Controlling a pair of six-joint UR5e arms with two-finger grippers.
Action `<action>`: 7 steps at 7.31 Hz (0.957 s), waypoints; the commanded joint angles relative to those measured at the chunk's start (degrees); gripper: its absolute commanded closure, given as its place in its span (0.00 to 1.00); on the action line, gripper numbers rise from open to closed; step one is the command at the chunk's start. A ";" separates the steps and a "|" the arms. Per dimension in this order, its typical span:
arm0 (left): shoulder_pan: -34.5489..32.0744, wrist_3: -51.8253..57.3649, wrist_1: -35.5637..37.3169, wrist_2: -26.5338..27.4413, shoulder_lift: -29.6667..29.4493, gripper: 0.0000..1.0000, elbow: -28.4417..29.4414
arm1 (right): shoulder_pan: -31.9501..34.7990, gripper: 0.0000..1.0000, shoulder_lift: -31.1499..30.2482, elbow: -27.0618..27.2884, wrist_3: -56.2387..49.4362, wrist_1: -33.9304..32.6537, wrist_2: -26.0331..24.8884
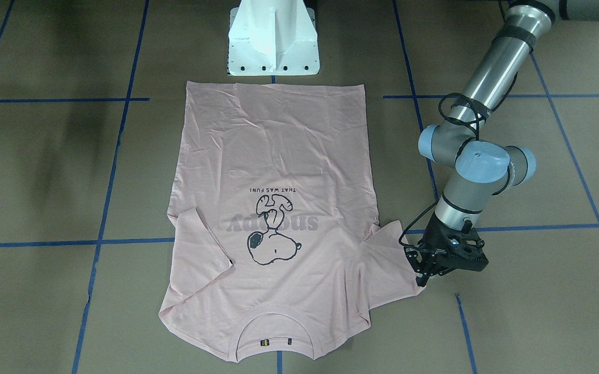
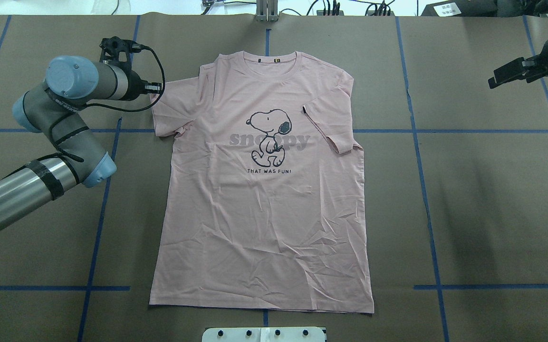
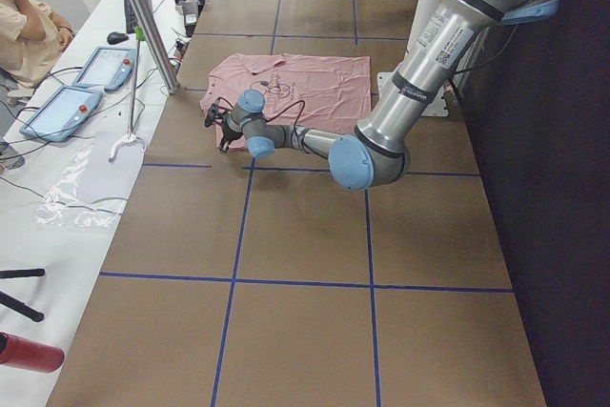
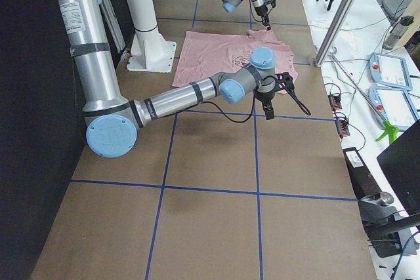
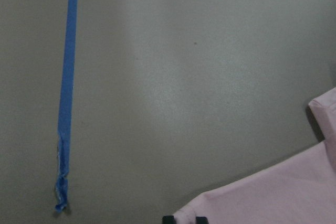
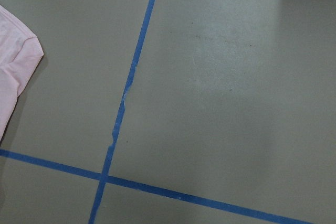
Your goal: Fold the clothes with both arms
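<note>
I will let go of the sleeve corner, now between the fingertips, with my left gripper on the T-shirt's front (image 1: 326, 258), beside the printed dog's head.
The pale pink T-shirt (image 2: 264, 213) lies flat and print-up mid-table, its collar on the far side from the robot's base; it also shows in the front view (image 1: 278, 156). My left gripper (image 1: 423, 272) sits low at the outer edge of the shirt's sleeve (image 2: 169, 109). In the left wrist view its two black fingertips (image 5: 168, 218) stand close together with the sleeve corner (image 5: 273, 192) between them, but still a little open, not yet shut on the sleeve. My right gripper (image 2: 492, 83) hangs in the air well off the other side of the shirt, fingers apart and holding nothing. The right wrist view catches only a sleeve edge (image 6: 13, 66).
The white pedestal base (image 1: 273, 41) stands just behind the shirt's hem. Blue tape lines (image 6: 131, 77) grid the brown table. Beyond the table's far side, a seated person (image 3: 24, 26), tablets (image 3: 57, 107) and a metal post (image 3: 143, 16).
</note>
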 commanded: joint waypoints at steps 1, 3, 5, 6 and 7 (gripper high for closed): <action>-0.16 0.41 0.29 -0.31 0.98 1.00 -3.03 | -0.03 0.00 -0.12 0.15 0.18 0.00 0.09; -0.25 -0.37 3.95 -0.40 3.19 1.00 -10.75 | 0.06 0.00 -0.13 0.24 0.53 0.00 0.00; 0.36 -5.26 16.05 -0.31 2.75 1.00 -18.75 | 0.06 0.00 -0.13 0.24 0.62 0.00 0.00; 2.54 -8.35 21.25 0.04 2.05 1.00 -21.57 | 0.06 0.00 -0.13 0.15 0.62 0.00 0.00; 4.30 -11.86 27.21 1.35 -1.17 1.00 -22.29 | -0.03 0.00 -0.13 0.15 0.62 0.00 0.00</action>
